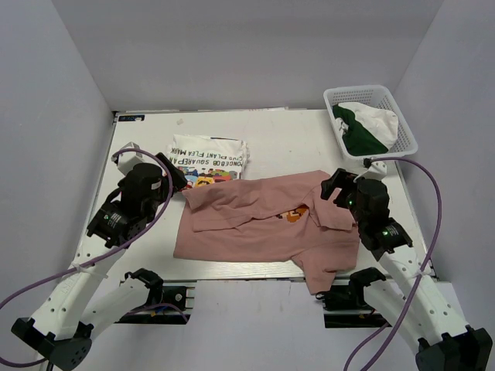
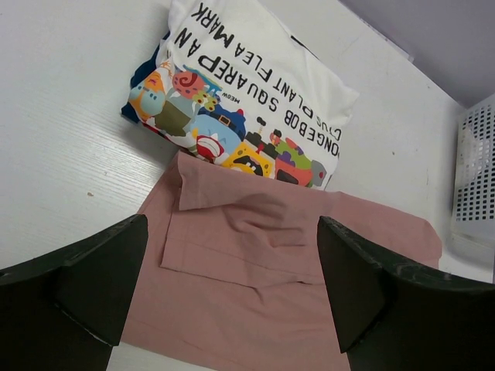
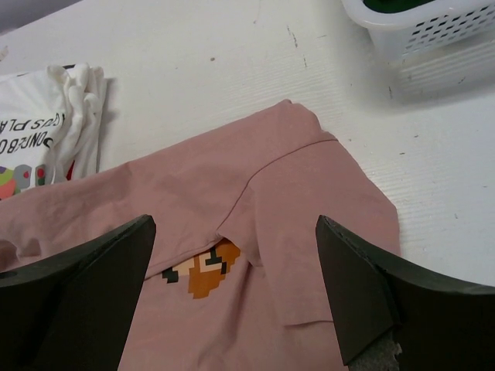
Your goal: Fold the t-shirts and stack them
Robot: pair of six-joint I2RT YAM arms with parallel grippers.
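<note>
The robot's left gripper should close on the near corner of the folded-down part (image 1: 194, 229) (image 2: 163, 266) of the dusty-pink shirt, at the pink shirt's end by the white shirt.
The dusty-pink shirt (image 1: 267, 224) lies spread on the table with its upper part folded down over itself; an orange and dark print (image 1: 292, 214) peeks out. The white shirt (image 1: 207, 159) with dark lettering and cartoon graphics lies folded just behind it, touching its top left edge. My left gripper (image 1: 182, 180) is open and empty above the pink shirt's left end (image 2: 232, 255). My right gripper (image 1: 334, 188) is open and empty above the shirt's right sleeve (image 3: 309, 201). The white shirt also shows in the left wrist view (image 2: 247, 85) and the right wrist view (image 3: 46, 131).
A white plastic basket (image 1: 406, 127) holding green and white cloth stands at the back right corner, also in the right wrist view (image 3: 418, 23). The pink shirt's lower right corner hangs over the table's near edge (image 1: 232, 280).
</note>
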